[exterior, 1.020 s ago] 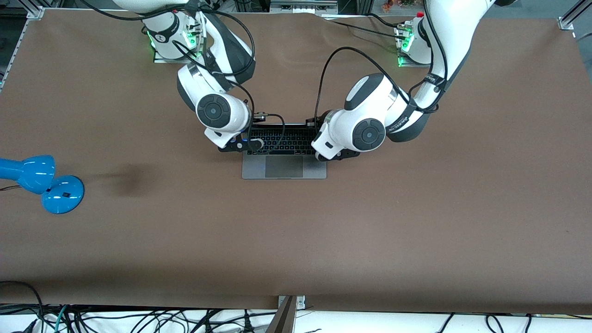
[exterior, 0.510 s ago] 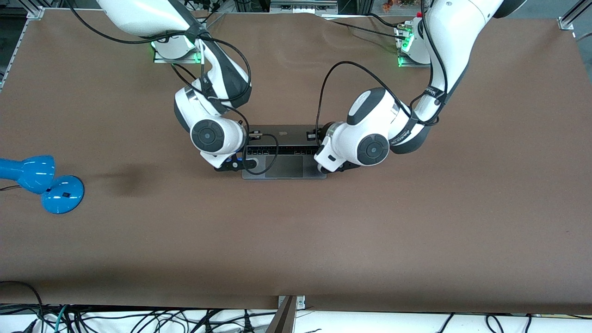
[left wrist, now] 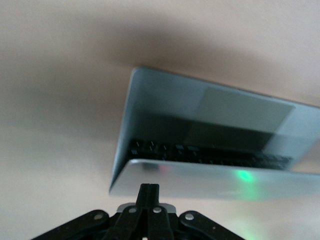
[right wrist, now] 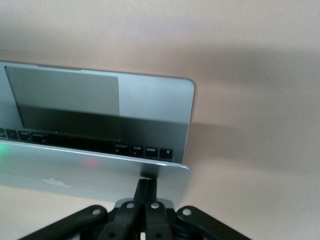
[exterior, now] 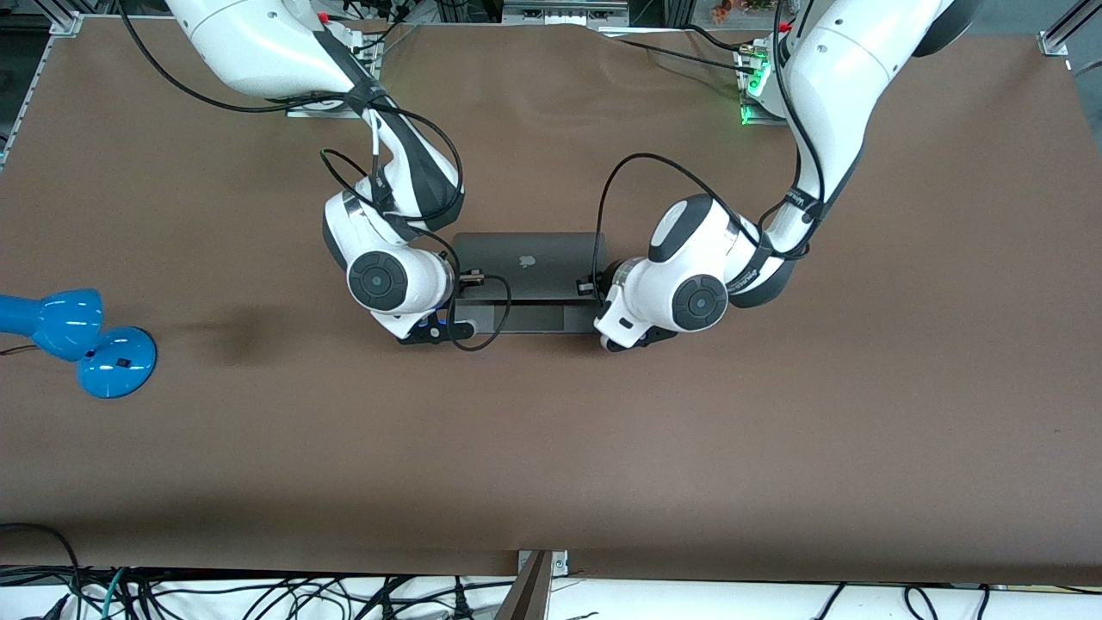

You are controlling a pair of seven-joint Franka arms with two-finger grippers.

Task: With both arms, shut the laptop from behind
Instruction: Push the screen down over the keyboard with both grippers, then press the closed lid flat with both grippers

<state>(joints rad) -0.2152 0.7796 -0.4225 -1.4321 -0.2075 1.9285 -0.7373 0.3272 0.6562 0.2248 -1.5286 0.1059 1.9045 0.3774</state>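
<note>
My left gripper is shut and holds nothing; it is helping to push the lid down. Once it's pushed all the way down, the lid will lie flat over the laptop's keyboard and trackpad (exterior: 529,282) (left wrist: 220,141).
The space-grey laptop (exterior: 551,258) lies mid-table with its lid tilted far down over the keyboard, apple logo up. A strip of base with the trackpad (exterior: 534,317) still shows nearer the camera. My right gripper (exterior: 472,277) is shut, its tips pressed on the back of the lid at the corner toward the right arm's end. My left gripper (exterior: 588,283) is shut and presses the lid's other corner. In the left wrist view the shut gripper (left wrist: 150,186) touches the lid (left wrist: 210,180). In the right wrist view the shut gripper (right wrist: 147,181) touches the lid (right wrist: 75,175) above the keys.
A blue desk lamp (exterior: 82,336) stands near the table edge at the right arm's end. A dark stain (exterior: 245,331) marks the brown table cover (exterior: 551,448) between lamp and laptop. Cables hang below the table's near edge.
Both grippers have moved toward the camera and down, pushing the lid from nearly upright to far down. The keyboard is now covered in the front view and the apple logo shows.
</note>
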